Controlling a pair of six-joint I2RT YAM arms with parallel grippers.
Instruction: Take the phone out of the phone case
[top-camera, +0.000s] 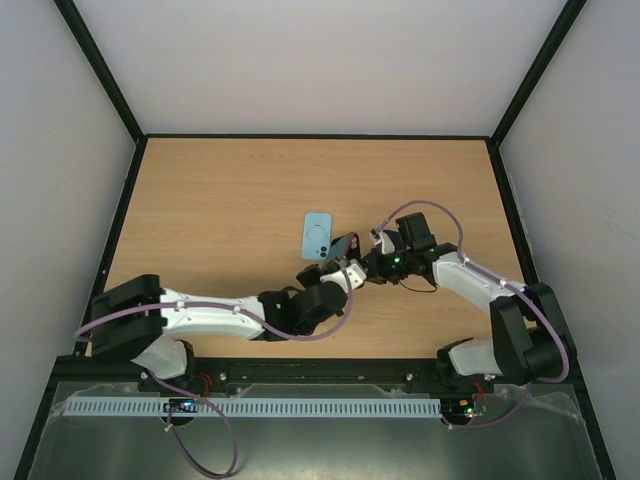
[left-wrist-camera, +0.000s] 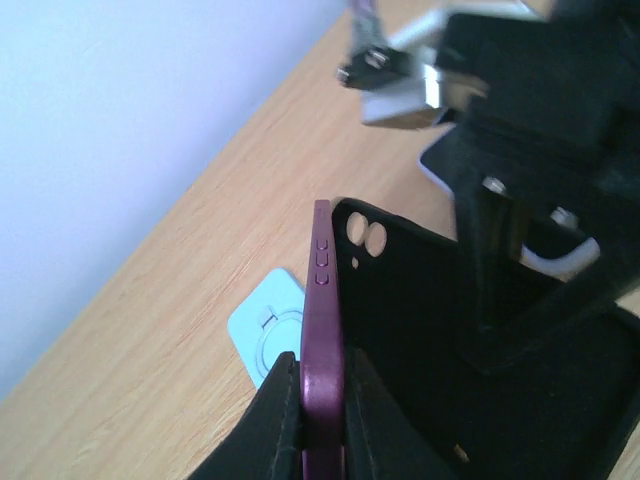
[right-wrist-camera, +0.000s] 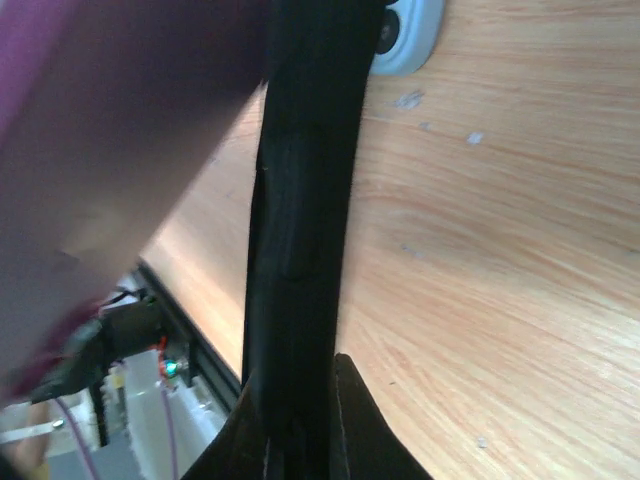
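Note:
I should use my left gripper to release the purple phone on the table (top-camera: 354, 221), beside the upper half of the light blue phone.
The purple phone is held up off the table in my left gripper, and a black phone case (top-camera: 346, 243) in my right gripper. My left gripper (top-camera: 340, 262) is shut on its purple side edge (left-wrist-camera: 322, 300) below the button bumps. My right gripper (top-camera: 372, 258) is shut on the case's black wall (right-wrist-camera: 305, 200); one of its fingers (left-wrist-camera: 510, 290) reaches into the open case. The camera holes show light through, and the case looks empty. The light blue phone (top-camera: 317, 236) lies flat on the table just left of the case. It also shows in the left wrist view (left-wrist-camera: 262, 325) and the right wrist view (right-wrist-camera: 410, 35).
The wooden table (top-camera: 220, 210) is walled by white panels with a black frame. A rail (top-camera: 300, 375) runs along the near edge by the arm bases. Purple cables (top-camera: 430, 210) loop off the arms.

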